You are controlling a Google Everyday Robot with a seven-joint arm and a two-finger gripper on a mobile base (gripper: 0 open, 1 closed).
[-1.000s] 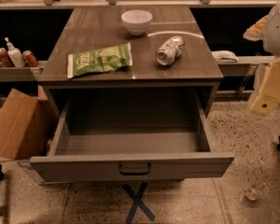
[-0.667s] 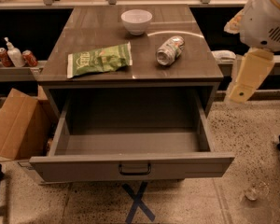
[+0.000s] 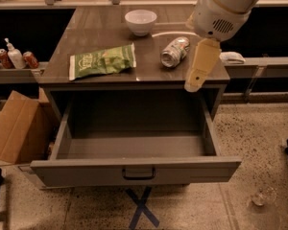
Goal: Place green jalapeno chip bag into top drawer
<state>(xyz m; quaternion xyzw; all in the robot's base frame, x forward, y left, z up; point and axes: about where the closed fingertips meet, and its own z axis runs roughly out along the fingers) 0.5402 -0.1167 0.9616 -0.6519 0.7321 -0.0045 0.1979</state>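
Note:
The green jalapeno chip bag is next for my gripper, which should go to it and close on the bag's end (image 3: 124, 58) nearest the silver-green can.
The green jalapeno chip bag (image 3: 102, 61) lies flat on the left part of the brown cabinet top (image 3: 86, 35), its white edge strip to the left. The top drawer (image 3: 134, 170) is pulled wide open below it and holds nothing; its dark handle sits at the front centre. My gripper (image 3: 194, 83) hangs from the white arm (image 3: 225, 8) at the upper right, above the drawer's back right corner and in front of the cabinet top's front edge. It is well to the right of the bag and holds nothing.
A crushed silver-green can (image 3: 175, 51) lies on the top just left of my gripper. A white bowl (image 3: 140, 21) stands at the back. A cardboard box (image 3: 14, 128) sits on the floor at left. Cans and a bottle (image 3: 14, 56) stand on a left shelf.
My arm has swung in from the right edge of the view toward the left, so the gripper now hangs over the drawer's right side. The bag, can and bowl have not moved.

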